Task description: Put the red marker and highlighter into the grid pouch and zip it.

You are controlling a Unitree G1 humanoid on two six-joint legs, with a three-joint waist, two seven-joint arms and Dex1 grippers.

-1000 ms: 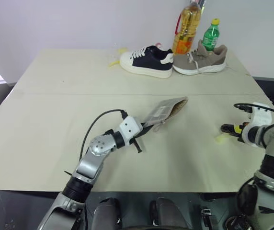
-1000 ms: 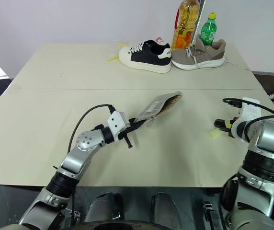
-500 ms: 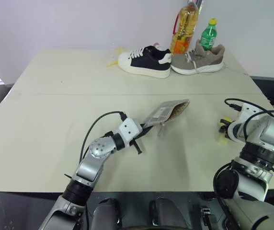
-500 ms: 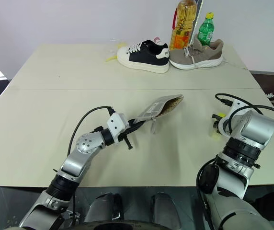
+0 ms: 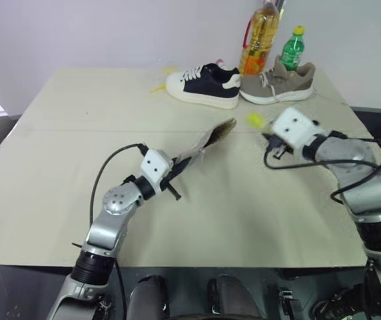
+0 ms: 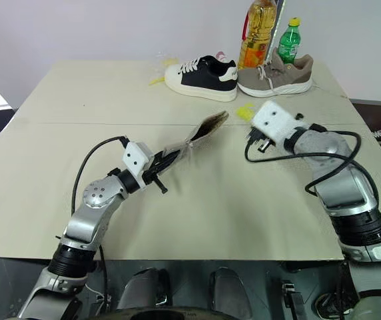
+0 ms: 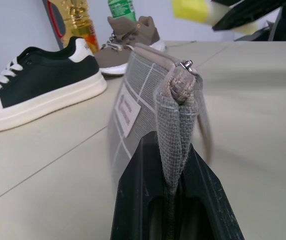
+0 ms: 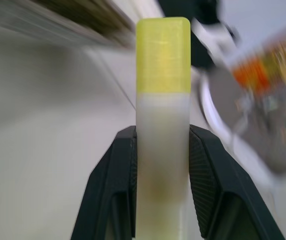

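My right gripper is going to release the highlighter just inside the open brown-lined opening of the grid pouch (image 5: 225, 149) (image 8: 105, 20).
My left gripper (image 5: 176, 167) is shut on the lower end of the grid pouch (image 5: 207, 141), a grey fabric pouch with white grid lines and a white label. It holds the pouch off the table, slanting up toward the right, with its brown-lined mouth (image 6: 212, 123) open at the far end. The left wrist view looks along the pouch (image 7: 133, 95), with the zipper pull at its top. My right gripper (image 5: 269, 135) is shut on the highlighter (image 8: 163, 100), whose yellow cap (image 5: 256, 120) sticks out a short way right of the pouch's mouth. The red marker is out of view.
At the back of the beige table (image 5: 57, 167) stand a black-and-white sneaker (image 5: 202, 85), a grey sneaker (image 5: 277, 85), an oil bottle (image 5: 260, 37) and a green bottle (image 5: 293, 48). A small yellow scrap (image 5: 160, 85) lies left of the sneakers.
My right gripper shut on the highlighter on the right part of the table and carried it up and left, close to the pouch's mouth. My left gripper shifted the pouch leftward.
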